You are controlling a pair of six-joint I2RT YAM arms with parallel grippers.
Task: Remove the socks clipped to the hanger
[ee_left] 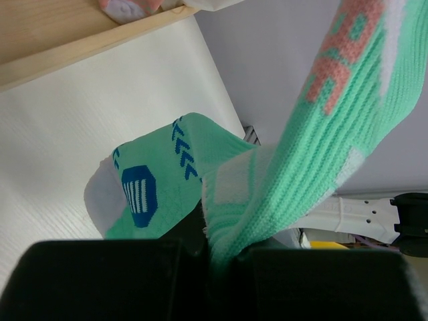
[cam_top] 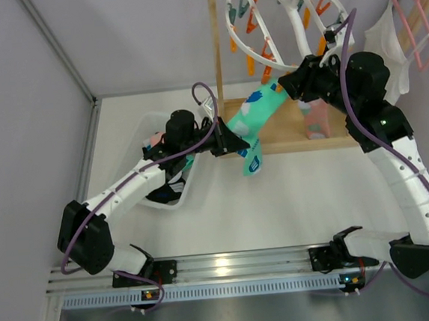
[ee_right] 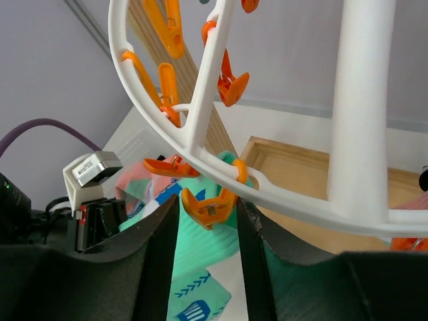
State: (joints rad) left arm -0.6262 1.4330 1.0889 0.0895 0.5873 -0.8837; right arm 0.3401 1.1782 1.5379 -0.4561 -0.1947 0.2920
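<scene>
The tight teal sock tilts its orange clip, so my right gripper will open first, and once my left gripper swings the sock under the clip, my right gripper will pinch the clip's handles (ee_right: pixel 192 202).
The white ring hanger (cam_top: pixel 246 52) hangs from a wooden rod. A teal sock (cam_top: pixel 259 108) stretches taut from one orange clip (ee_right: pixel 210 208) on the ring (ee_right: pixel 267 190) down to my left gripper (cam_top: pixel 235 142). That gripper (ee_left: pixel 217 251) is shut on the sock (ee_left: pixel 321 134) near its middle, and the blue-marked toe end droops below. My right gripper (cam_top: pixel 287 86) is up at the ring. Its two fingers (ee_right: pixel 160 254) press on either side of the orange clip's handles. A pink sock (cam_top: pixel 316 120) with teal patches hangs just right of it.
A wooden stand base (cam_top: pixel 287 135) lies under the hanger, with its post (cam_top: pixel 216 48) at left. A white bin (cam_top: pixel 148 129) holding socks sits behind my left arm. A white garment (cam_top: pixel 384 40) on a pink wire hanger (cam_top: pixel 406 31) hangs at far right. More orange clips (ee_right: pixel 170 30) dangle from the ring.
</scene>
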